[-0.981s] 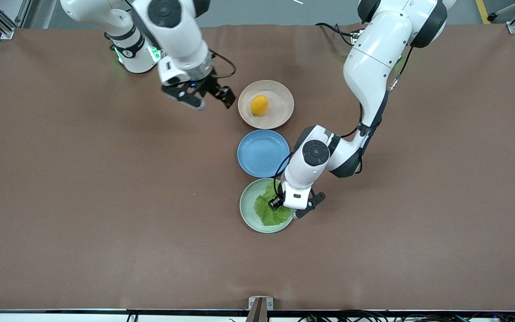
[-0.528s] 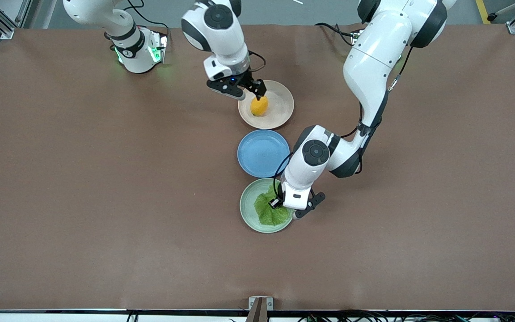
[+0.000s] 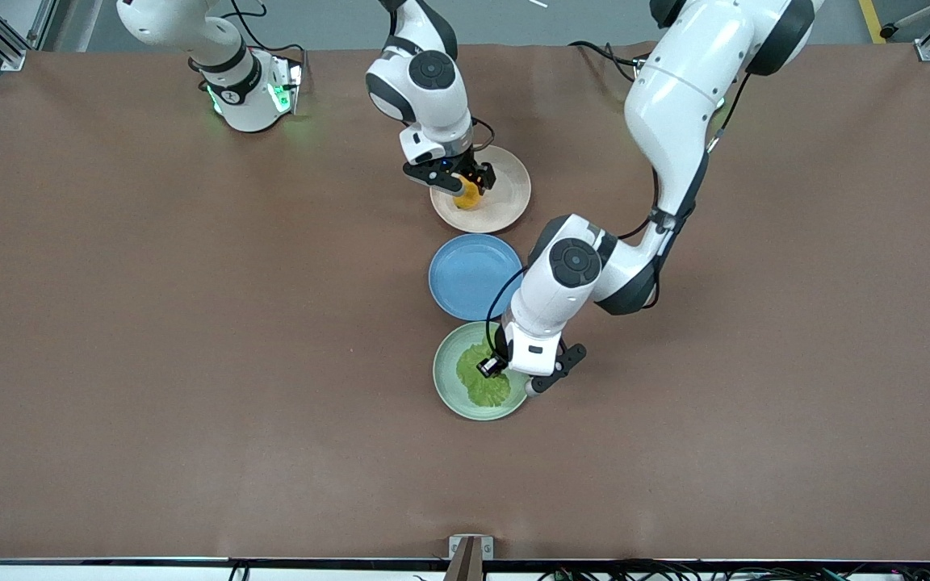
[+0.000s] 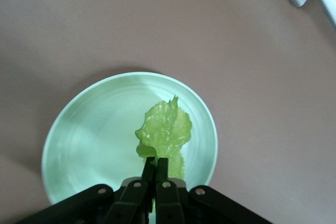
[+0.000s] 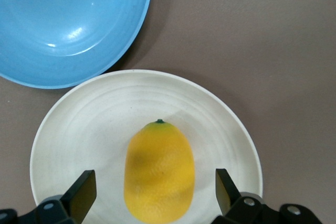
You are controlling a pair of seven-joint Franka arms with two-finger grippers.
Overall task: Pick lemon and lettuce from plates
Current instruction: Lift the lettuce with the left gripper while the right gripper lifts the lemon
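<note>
Next, I lay the lettuce, already lifted above the pale green plate, with my left gripper on that side's brown mat [image 3: 687,332], level with the spot where the blue and pale green plates meet.
The yellow lemon [image 3: 468,196] [image 5: 159,170] lies on the beige-pink plate [image 3: 505,202] [image 5: 100,119]. My right gripper [image 3: 465,181] [image 5: 156,192] is open and low over the plate, one finger on each side of the lemon without touching it. The crinkled green lettuce [image 3: 485,387] [image 4: 165,129] hangs above the pale green plate [image 3: 447,379] [image 4: 89,129], the plate nearest the front camera. My left gripper [image 3: 505,373] [image 4: 156,165] is shut on the lettuce's edge, just above the plate.
An empty blue plate [image 3: 475,276] [image 5: 63,19] sits between the two other plates, its rim close to both. The brown table mat [image 3: 190,363] spreads open toward both ends. The right arm's base [image 3: 243,89] stands at the table's far edge.
My right gripper has swung across from beside the beige-pink plate and come down around the lemon. My left gripper has shifted slightly at the lettuce, which now looks bunched smaller.
</note>
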